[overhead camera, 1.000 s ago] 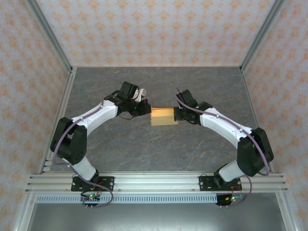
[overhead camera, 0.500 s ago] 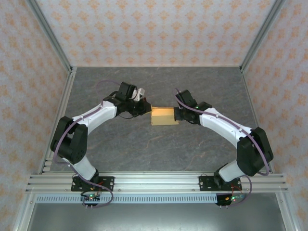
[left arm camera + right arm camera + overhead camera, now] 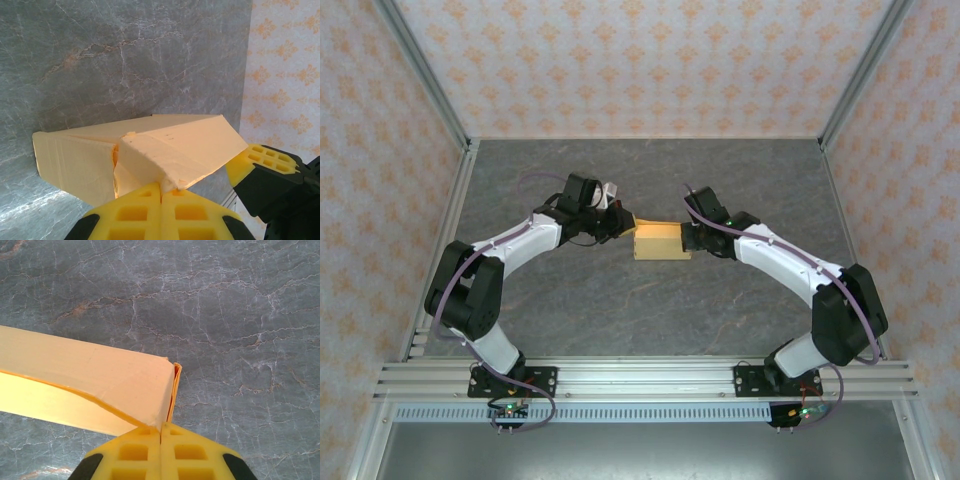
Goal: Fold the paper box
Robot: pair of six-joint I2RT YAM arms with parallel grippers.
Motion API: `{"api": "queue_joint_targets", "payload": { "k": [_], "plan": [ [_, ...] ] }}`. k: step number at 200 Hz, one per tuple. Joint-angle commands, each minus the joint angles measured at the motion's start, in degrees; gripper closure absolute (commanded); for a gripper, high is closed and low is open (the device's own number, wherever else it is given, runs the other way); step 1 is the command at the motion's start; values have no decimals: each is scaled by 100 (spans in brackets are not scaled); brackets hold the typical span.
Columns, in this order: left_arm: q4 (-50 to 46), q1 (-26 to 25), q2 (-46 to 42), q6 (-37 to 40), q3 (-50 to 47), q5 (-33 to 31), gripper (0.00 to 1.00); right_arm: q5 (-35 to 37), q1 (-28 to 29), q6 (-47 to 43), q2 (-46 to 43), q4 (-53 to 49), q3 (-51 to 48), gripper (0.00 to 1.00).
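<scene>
The box lid's corner is pinched in my left gripper while the end flap stands ajar, so next I open that gripper, move in and take the end flap's lower edge [image 3: 132, 186].
The paper box [image 3: 660, 243] is a small orange-yellow rectangular box lying on the grey table between both arms. My left gripper [image 3: 627, 226] is shut, its tips against the box's left end. In the left wrist view the paper box [image 3: 165, 145] has an end flap standing slightly ajar, and its lower corner meets the seam of my left gripper [image 3: 161, 186]. My right gripper [image 3: 691, 240] is shut at the box's right end. In the right wrist view the paper box [image 3: 100, 375] shows a thin side flap slightly open, and my right gripper [image 3: 161, 429] touches the box's corner.
The grey marbled table [image 3: 650, 310] stretches around the box. Patterned walls and metal frame rails [image 3: 450, 220] bound it on the left, right and back. One yellow finger of the right gripper [image 3: 262, 160] shows beyond the box in the left wrist view.
My left wrist has shifted slightly left and turned a little at the box's left end. The box and the right arm have stayed in place.
</scene>
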Motion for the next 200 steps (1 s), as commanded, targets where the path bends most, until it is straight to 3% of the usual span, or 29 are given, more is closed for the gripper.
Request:
{"api": "queue_joint_targets", "payload": {
  "k": [1, 55, 87, 145, 200],
  "plan": [
    [-332, 51, 13, 146, 47, -220, 100, 132, 36, -69, 112, -205, -33, 100],
    [-423, 51, -17, 265, -106, -370, 100, 123, 32, -61, 108, -184, -40, 100],
    [117, 51, -126, -198, -390, -400, 100, 121, 37, -43, 100, -187, -51, 100],
    [-990, 43, -281, 724, -105, -998, 100, 120, 37, -45, 91, -188, -45, 100],
    [-1487, -10, -270, 1151, 135, -1189, 87, 99, 33, -19, 123, -172, -42, 100]
  ]
}}
